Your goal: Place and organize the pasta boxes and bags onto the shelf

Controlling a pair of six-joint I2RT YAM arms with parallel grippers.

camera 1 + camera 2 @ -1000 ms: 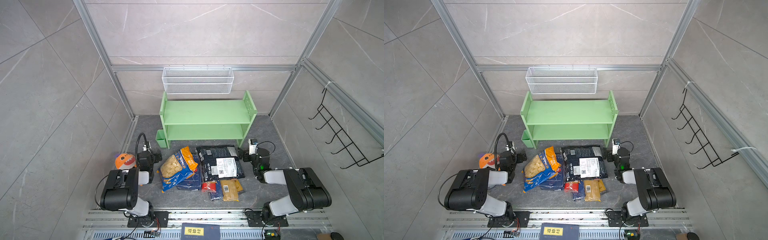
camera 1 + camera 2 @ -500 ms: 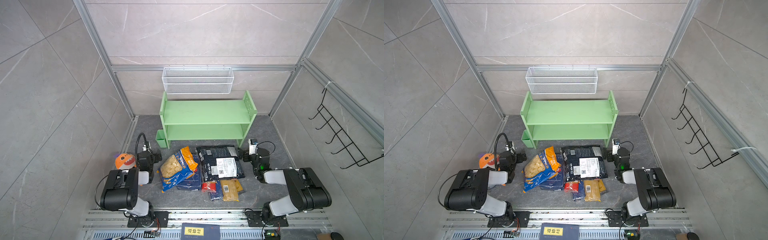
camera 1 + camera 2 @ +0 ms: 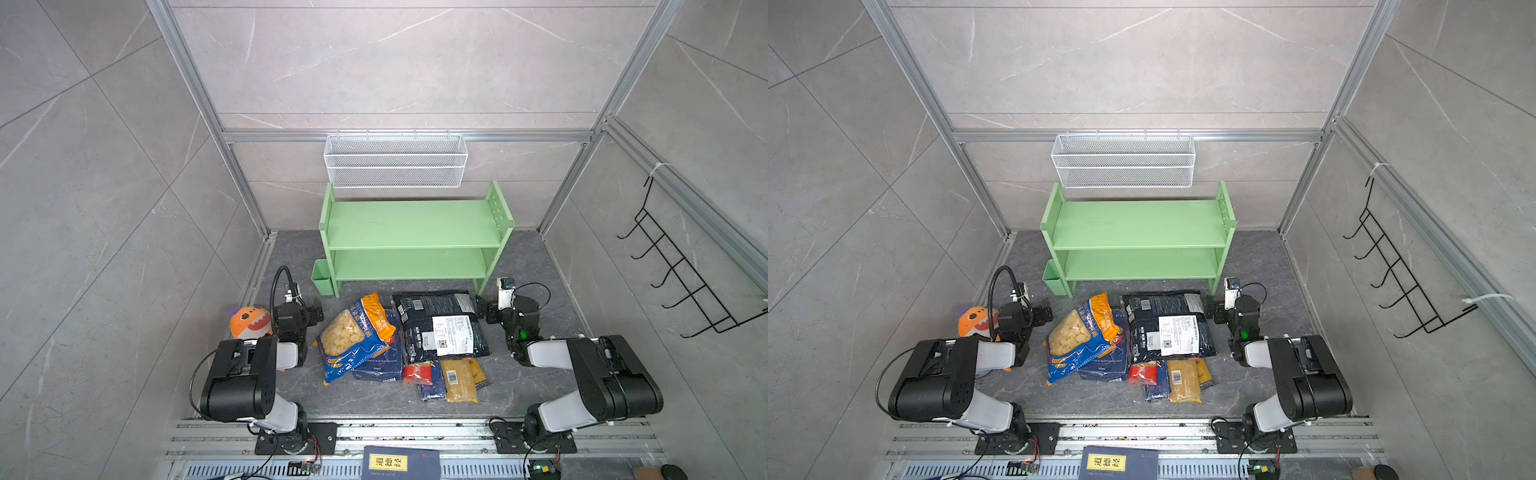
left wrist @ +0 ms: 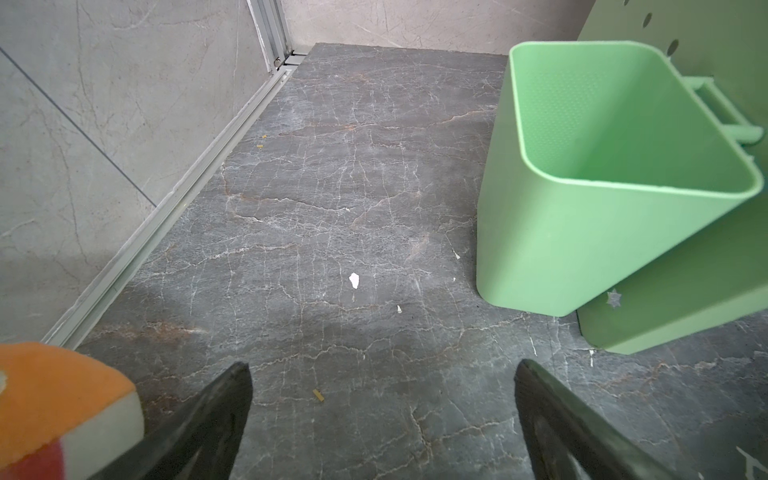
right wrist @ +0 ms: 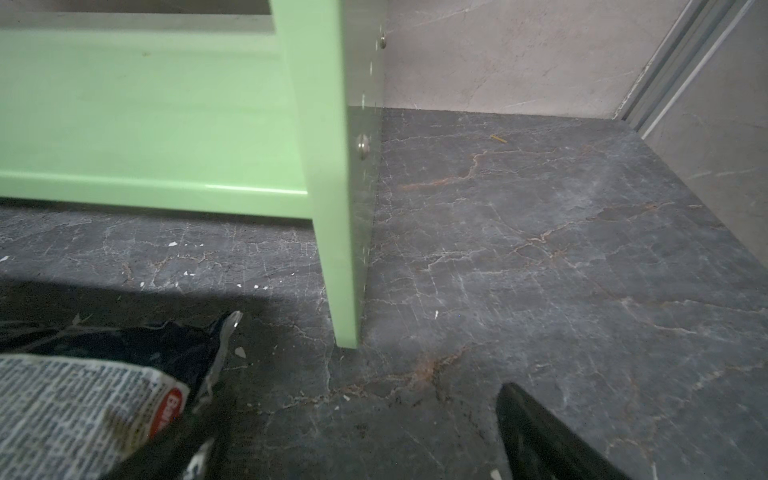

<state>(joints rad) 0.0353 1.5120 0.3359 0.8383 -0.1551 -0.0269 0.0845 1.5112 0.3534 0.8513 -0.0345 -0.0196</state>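
I will next grab the black bag with my right gripper by its side edge (image 3: 480, 326) beside the white label, on my right gripper's side.
In both top views the green shelf (image 3: 411, 226) (image 3: 1138, 226) stands empty at the back. In front of it on the floor lie a black bag (image 3: 436, 324) with a white label, a blue-orange shell pasta bag (image 3: 353, 336) resting on a dark blue box (image 3: 380, 363), and slim red and yellow packs (image 3: 459, 380) with a narrow blue box (image 3: 432, 388). My left gripper (image 3: 313, 312) (image 4: 382, 374) is open over bare floor, left of the shell bag and near the shelf's cup (image 4: 602, 174). My right gripper (image 3: 484, 311) (image 5: 357, 399) is open beside the black bag's corner (image 5: 83, 399) and the shelf's leg (image 5: 336, 232).
An orange plush shark (image 3: 249, 322) (image 4: 54, 399) sits against the left arm. A white wire basket (image 3: 395, 160) hangs above the shelf. A black hook rack (image 3: 681, 270) is on the right wall. A dark book (image 3: 401, 461) lies at the front rail.
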